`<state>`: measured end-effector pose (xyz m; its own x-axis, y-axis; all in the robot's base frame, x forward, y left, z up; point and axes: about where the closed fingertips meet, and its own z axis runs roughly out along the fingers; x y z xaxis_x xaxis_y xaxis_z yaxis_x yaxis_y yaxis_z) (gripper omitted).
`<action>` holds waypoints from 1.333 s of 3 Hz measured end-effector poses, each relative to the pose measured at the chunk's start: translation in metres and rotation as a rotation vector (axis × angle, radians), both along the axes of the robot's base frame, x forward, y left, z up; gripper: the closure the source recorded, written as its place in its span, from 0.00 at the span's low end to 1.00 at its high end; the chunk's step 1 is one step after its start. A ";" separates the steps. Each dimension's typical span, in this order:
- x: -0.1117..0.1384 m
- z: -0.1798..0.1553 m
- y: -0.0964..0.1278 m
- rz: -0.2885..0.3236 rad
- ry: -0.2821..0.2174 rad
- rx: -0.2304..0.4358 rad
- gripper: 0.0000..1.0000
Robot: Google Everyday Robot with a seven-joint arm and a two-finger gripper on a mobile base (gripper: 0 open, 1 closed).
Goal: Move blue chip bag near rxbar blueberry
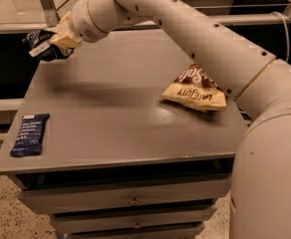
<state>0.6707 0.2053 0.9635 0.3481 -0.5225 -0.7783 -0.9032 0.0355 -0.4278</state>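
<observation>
Next, my gripper releases the blue chip bag on the grey table [45, 84] behind the rxbar blueberry.
My gripper [48, 46] is at the far left corner of the grey table [120, 118], held above its surface. It is shut on the blue chip bag [38, 39], a small dark navy bag that sticks out to the left of the fingers, partly hidden by them. The rxbar blueberry [30, 134], a flat narrow dark blue bar with white text, lies flat near the table's front left edge, well in front of the gripper.
A brown-and-yellow chip bag [195, 89] lies on the right side of the table, under my arm. The table has drawers below its front edge. A metal frame post [47, 4] stands behind the far left corner.
</observation>
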 end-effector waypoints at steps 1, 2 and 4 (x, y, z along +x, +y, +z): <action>-0.014 -0.024 0.001 0.001 0.022 -0.027 1.00; -0.038 -0.064 0.004 -0.001 0.076 -0.050 1.00; -0.070 -0.095 0.014 0.001 0.134 -0.064 0.86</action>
